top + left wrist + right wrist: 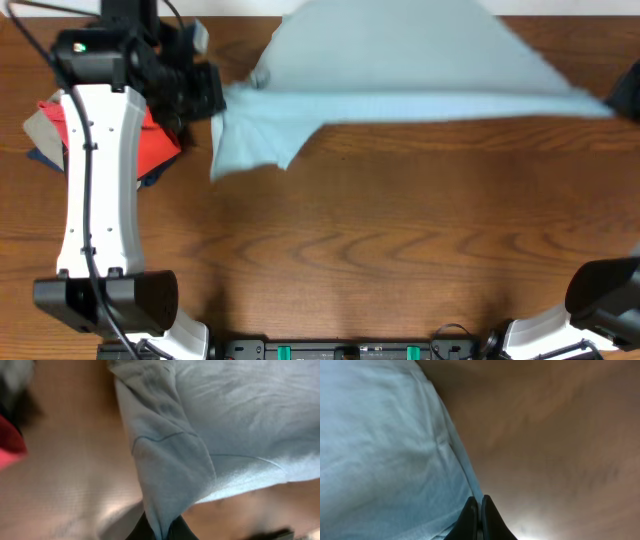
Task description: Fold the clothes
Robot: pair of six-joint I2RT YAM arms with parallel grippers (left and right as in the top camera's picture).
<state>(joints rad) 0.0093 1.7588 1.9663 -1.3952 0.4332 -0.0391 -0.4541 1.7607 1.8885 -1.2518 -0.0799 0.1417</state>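
Note:
Next, my right gripper lets go of the shirt's edge on top of the shirt itself, at its right side.
A light blue shirt [400,60] is stretched across the far half of the wooden table, lifted and taut between both grippers. My left gripper [215,95] is shut on its left end, by a sleeve that hangs down; in the left wrist view the cloth [200,435] runs into the jaws [162,532]. My right gripper [615,100] is shut on the shirt's right edge; in the right wrist view the cloth [385,460] is pinched between the black fingers [479,505].
A pile of other clothes, red [155,135], grey and dark blue, lies at the far left under the left arm; its red part shows in the left wrist view [10,445]. The wooden table [400,240] extends towards me.

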